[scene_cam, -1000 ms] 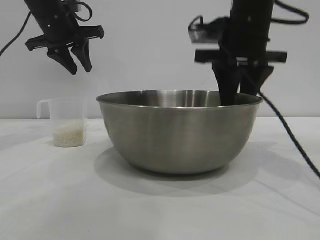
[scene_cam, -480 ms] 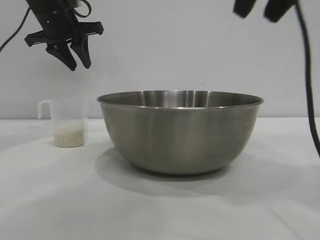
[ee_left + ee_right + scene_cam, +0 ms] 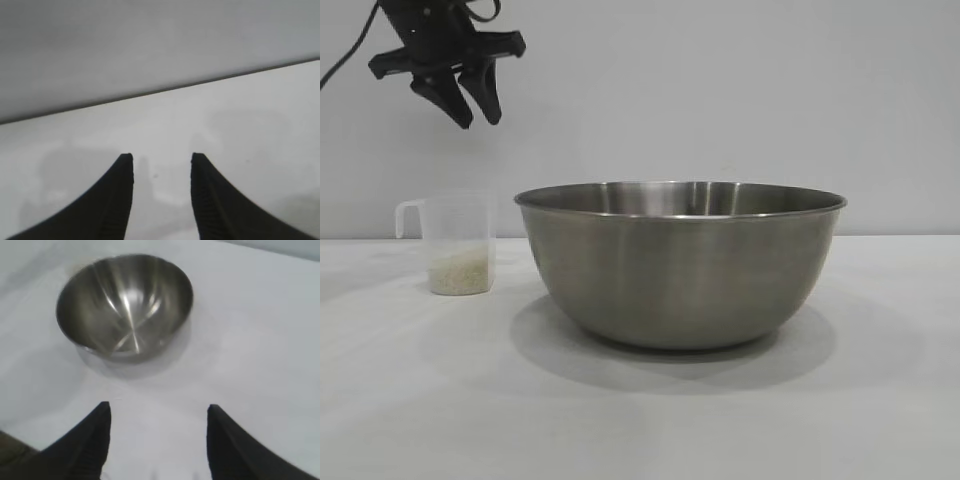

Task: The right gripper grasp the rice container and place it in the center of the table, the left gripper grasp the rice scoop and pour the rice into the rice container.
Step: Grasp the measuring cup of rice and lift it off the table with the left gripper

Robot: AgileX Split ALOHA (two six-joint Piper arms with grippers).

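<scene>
The robot's left gripper needs to next move down to the handle [image 3: 400, 220] of the rice scoop and close there, on the side away from the steel bowl.
The rice container [image 3: 680, 265], a large steel bowl, stands empty on the white table [image 3: 640, 420] in the middle; it also shows in the right wrist view [image 3: 125, 307]. The rice scoop [image 3: 455, 245], a clear plastic cup with its handle at the far left, stands to the left of the bowl with rice [image 3: 457, 272] in its bottom. My left gripper [image 3: 472, 112] hangs open and empty high above the scoop; its view [image 3: 162, 159] shows only bare table. My right gripper [image 3: 158, 410] is open and empty, high above the table and away from the bowl, out of the exterior view.
A plain grey wall [image 3: 720, 90] stands behind the table. The table's far edge [image 3: 200, 84] shows in the left wrist view. A dark table edge [image 3: 12, 447] shows in the right wrist view.
My right gripper let go of the bowl's rim, rose and left the exterior view. My left gripper rose slightly. The bowl and scoop have not moved.
</scene>
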